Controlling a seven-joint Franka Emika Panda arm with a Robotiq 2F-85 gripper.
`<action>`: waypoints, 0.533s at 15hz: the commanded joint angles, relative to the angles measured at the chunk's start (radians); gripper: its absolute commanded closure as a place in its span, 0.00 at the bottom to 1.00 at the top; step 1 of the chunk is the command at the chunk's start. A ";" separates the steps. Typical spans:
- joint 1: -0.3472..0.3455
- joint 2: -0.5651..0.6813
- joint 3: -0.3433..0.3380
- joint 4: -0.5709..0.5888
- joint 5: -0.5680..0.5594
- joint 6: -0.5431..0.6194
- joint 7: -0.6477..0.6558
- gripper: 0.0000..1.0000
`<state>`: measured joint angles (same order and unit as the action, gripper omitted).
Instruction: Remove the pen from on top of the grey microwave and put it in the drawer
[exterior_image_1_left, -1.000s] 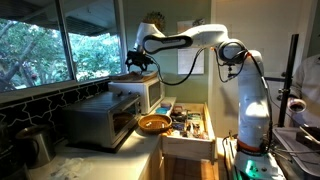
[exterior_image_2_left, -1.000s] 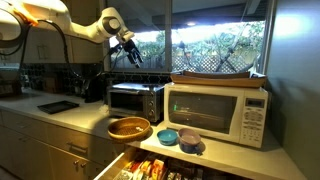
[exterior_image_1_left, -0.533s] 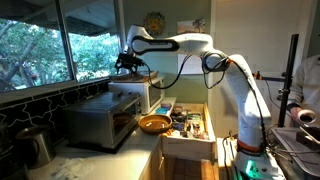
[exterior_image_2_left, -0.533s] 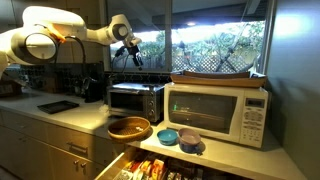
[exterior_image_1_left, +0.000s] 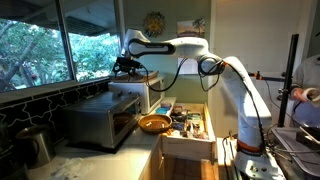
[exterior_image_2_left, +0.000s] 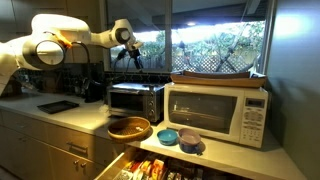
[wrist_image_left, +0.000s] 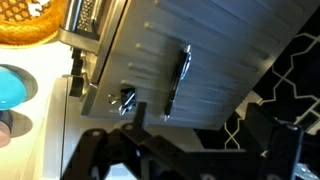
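Next, my gripper goes down to the middle of the pen (exterior_image_1_left: 116, 96) (wrist_image_left: 177, 83) on top of the grey toaster oven and closes there.
The pen (wrist_image_left: 177, 81) is dark and slim and lies on the ribbed top of the grey toaster oven (wrist_image_left: 215, 50). I cannot make it out in either exterior view. The grey toaster oven shows in both exterior views (exterior_image_1_left: 100, 120) (exterior_image_2_left: 135, 101). My gripper (wrist_image_left: 205, 135) is open and empty, hovering above the toaster oven top with the pen just ahead of its fingers. It also shows in both exterior views (exterior_image_1_left: 124, 65) (exterior_image_2_left: 133, 55). The drawer (exterior_image_1_left: 186, 147) (exterior_image_2_left: 110, 168) stands pulled open below the counter, with several items in it.
A white microwave (exterior_image_1_left: 140, 90) (exterior_image_2_left: 217, 112) stands next to the grey toaster oven. A wooden bowl (exterior_image_1_left: 154, 124) (exterior_image_2_left: 129, 128) (wrist_image_left: 25, 22) and small blue and purple bowls (exterior_image_2_left: 168, 135) (wrist_image_left: 10, 86) sit on the counter. A small metal clip (wrist_image_left: 124, 100) lies by the toaster oven's edge. Windows are close behind.
My arm has reached farther toward the window and dropped slightly, bringing the open gripper over the grey toaster oven's top.
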<state>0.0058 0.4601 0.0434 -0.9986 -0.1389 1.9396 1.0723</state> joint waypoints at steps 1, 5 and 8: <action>-0.012 0.044 0.017 0.058 0.034 -0.194 -0.069 0.00; 0.032 0.137 -0.067 0.188 0.000 -0.401 -0.130 0.00; 0.032 0.212 -0.098 0.288 -0.002 -0.440 -0.166 0.00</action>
<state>0.0260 0.5716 -0.0141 -0.8585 -0.1363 1.5698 0.9523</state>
